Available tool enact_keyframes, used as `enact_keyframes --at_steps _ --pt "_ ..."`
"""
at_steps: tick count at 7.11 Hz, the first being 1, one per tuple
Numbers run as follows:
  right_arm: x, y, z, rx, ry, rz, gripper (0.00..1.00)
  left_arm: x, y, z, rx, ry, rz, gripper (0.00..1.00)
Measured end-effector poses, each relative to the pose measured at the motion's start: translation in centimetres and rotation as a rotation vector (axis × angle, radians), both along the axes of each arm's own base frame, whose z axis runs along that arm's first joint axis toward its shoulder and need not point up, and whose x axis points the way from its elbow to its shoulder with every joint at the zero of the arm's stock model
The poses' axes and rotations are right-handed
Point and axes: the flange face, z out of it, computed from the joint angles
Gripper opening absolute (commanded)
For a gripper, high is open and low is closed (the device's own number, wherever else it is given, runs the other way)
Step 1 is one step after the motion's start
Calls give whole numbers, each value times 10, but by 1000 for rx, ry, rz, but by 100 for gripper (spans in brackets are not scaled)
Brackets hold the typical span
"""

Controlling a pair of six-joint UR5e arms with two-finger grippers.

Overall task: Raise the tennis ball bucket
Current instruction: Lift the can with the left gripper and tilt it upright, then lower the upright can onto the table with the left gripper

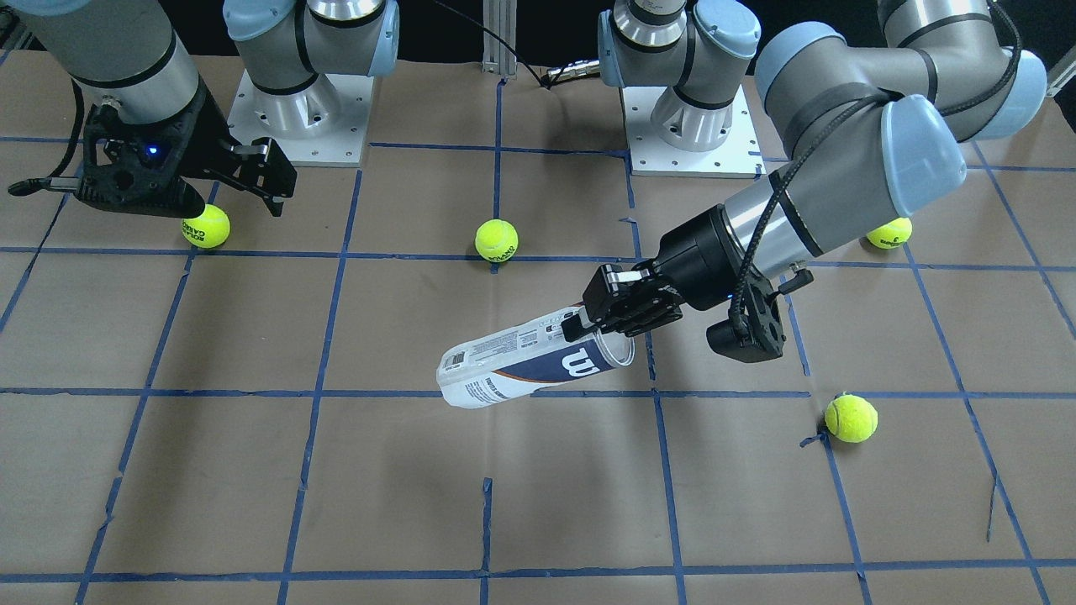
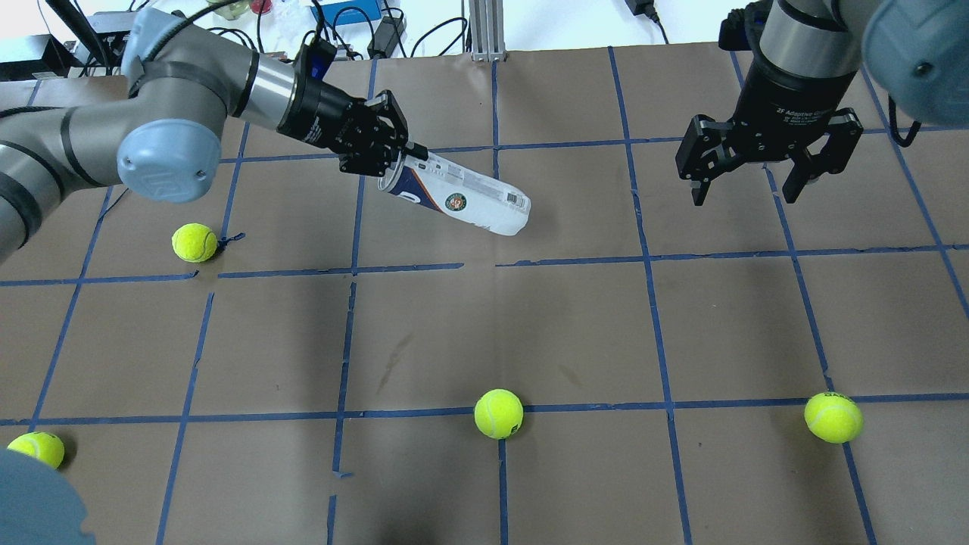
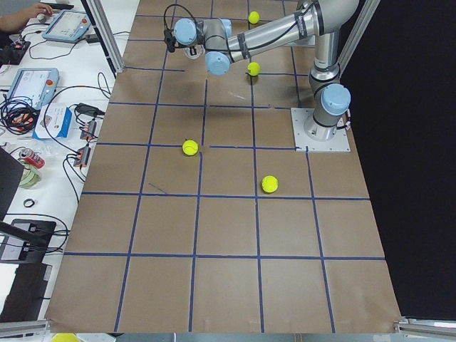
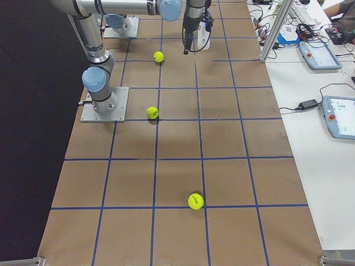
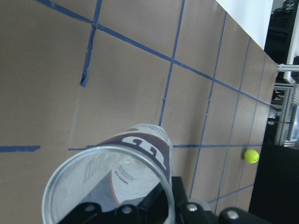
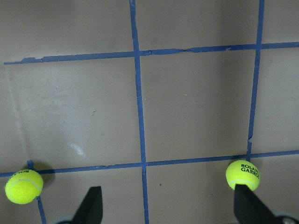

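The tennis ball bucket, held nearly level above the table now, will go down from my left gripper onto the bare table [image 1: 588,493] [image 5: 131,89] beside the short blue tape strip.
The tennis ball bucket [image 1: 513,365] is a clear tube with a white and navy label and a "W" logo. My left gripper [image 1: 590,323] is shut on the rim of its open end and holds it nearly level above the brown table. It also shows in the overhead view [image 2: 465,200], with the left gripper [image 2: 401,157] at its open end. The left wrist view looks along the empty tube [image 5: 117,177]. My right gripper [image 2: 744,191] is open and empty, well to the tube's side, and shows in the front view [image 1: 271,181] above a ball.
Several yellow-green tennis balls lie loose on the table: one [image 1: 206,226] under the right gripper, one [image 1: 496,240] near the middle, one [image 1: 889,233] behind the left arm, one [image 1: 851,418] toward the operators' side. Blue tape lines grid the table.
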Motion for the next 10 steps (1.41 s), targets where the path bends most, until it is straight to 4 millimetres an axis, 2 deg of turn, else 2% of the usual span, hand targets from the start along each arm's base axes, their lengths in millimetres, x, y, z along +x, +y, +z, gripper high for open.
enact_keyframes --at_steps 1,2,3,5,8,10 --pt "0 0 0 0 0 0 100 -24 -6 23 -58 -142 -26 1" --pt "0 0 0 0 0 0 100 -48 -17 33 -99 -297 -50 0" --pt "0 0 0 0 0 -1 100 -70 -27 28 -127 -451 -90 0" --pt "-1 0 0 1 0 -1 100 -88 -46 -6 -156 -672 -211 0" --pt "-1 0 0 0 0 -1 100 -110 -44 -32 -157 -761 -303 0" --pt "-1 0 0 0 -1 -2 100 -118 -53 -54 -169 -776 -348 0"
